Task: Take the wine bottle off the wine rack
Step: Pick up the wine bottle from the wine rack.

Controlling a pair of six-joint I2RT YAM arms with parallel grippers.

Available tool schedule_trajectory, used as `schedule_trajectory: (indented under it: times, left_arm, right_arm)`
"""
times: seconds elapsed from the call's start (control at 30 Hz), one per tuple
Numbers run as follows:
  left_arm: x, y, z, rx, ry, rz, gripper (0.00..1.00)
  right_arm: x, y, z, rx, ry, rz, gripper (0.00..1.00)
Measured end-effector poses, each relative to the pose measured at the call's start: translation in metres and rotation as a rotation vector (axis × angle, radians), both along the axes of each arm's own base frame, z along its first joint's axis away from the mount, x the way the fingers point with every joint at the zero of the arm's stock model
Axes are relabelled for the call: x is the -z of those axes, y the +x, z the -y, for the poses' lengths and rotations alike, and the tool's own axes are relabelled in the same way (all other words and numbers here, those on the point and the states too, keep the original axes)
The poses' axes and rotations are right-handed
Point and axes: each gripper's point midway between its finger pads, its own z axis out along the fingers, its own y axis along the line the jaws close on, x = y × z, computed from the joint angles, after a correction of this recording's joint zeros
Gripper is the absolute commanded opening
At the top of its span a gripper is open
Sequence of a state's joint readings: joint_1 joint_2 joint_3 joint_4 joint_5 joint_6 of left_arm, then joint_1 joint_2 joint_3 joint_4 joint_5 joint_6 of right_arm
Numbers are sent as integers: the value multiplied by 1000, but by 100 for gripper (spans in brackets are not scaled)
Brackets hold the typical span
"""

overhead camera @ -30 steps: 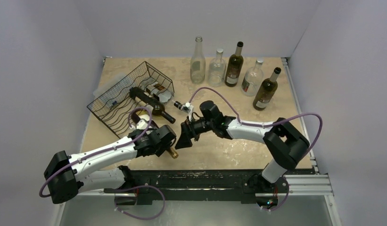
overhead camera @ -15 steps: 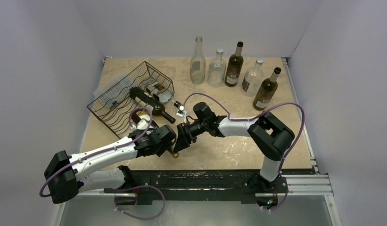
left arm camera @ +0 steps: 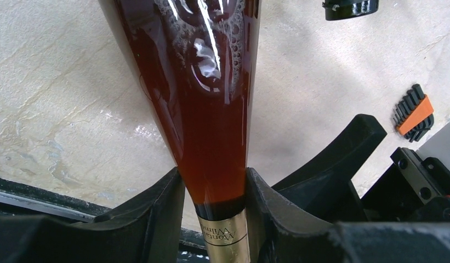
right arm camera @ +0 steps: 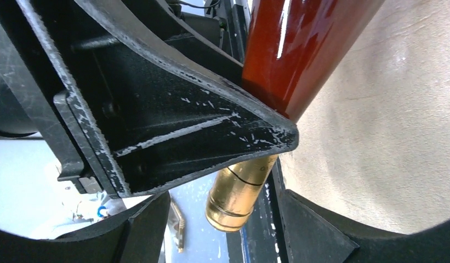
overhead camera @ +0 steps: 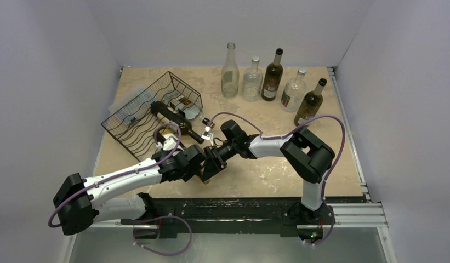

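My left gripper is at the wine bottle's narrow neck, so my right gripper needs to hold the gold cap while my left gripper takes the wine bottle's wider part [left arm camera: 198,68].
A brown wine bottle [left arm camera: 206,82] with a gold foil cap [right arm camera: 239,192] points its neck toward the table's near edge. My left gripper [left arm camera: 214,203] is shut on that neck just above the foil. In the top view the left gripper [overhead camera: 194,167] hides most of the bottle, and only the gold cap [overhead camera: 205,178] pokes out. My right gripper [right arm camera: 222,216] stands open around the cap, a gap on each side. It meets the left one from the right [overhead camera: 210,163]. The black wire wine rack [overhead camera: 136,112] sits behind, at the left.
A dark bottle [overhead camera: 176,121] and a labelled one [overhead camera: 184,104] lie on the rack. Several upright bottles [overhead camera: 273,76] stand along the back wall. An orange hex-key set [left arm camera: 413,112] lies on the table right of the held bottle. The near table edge is just below the cap.
My right gripper has moved left until its jaws are around the gold cap, and they have narrowed somewhat. The left gripper has kept its hold and barely moved.
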State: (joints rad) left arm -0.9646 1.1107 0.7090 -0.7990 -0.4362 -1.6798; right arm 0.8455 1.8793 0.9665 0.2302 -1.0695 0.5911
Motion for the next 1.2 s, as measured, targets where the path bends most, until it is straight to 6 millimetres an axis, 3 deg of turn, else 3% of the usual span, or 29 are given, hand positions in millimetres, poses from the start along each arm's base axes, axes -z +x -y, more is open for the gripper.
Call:
schedule_trajectory:
  times: [0.17, 0.57, 0.73, 0.9, 1.2]
  left_arm:
    - [4, -1, 2, 23, 13, -11, 0]
    - [8, -3, 3, 51, 28, -28, 2]
    - [8, -4, 3, 52, 26, -31, 16]
    - [8, -4, 3, 52, 28, -31, 41]
    - [-5, 0, 10, 92, -10, 20, 63]
  right_arm:
    - [-5, -5, -1, -21, 9, -19, 70]
    - [11, -5, -1, -2, -42, -57, 29]
    - [12, -5, -1, 2, -51, -65, 24]
    - [12, -5, -1, 1, -58, -66, 23]
    - [16, 1, 5, 5, -68, -52, 22]
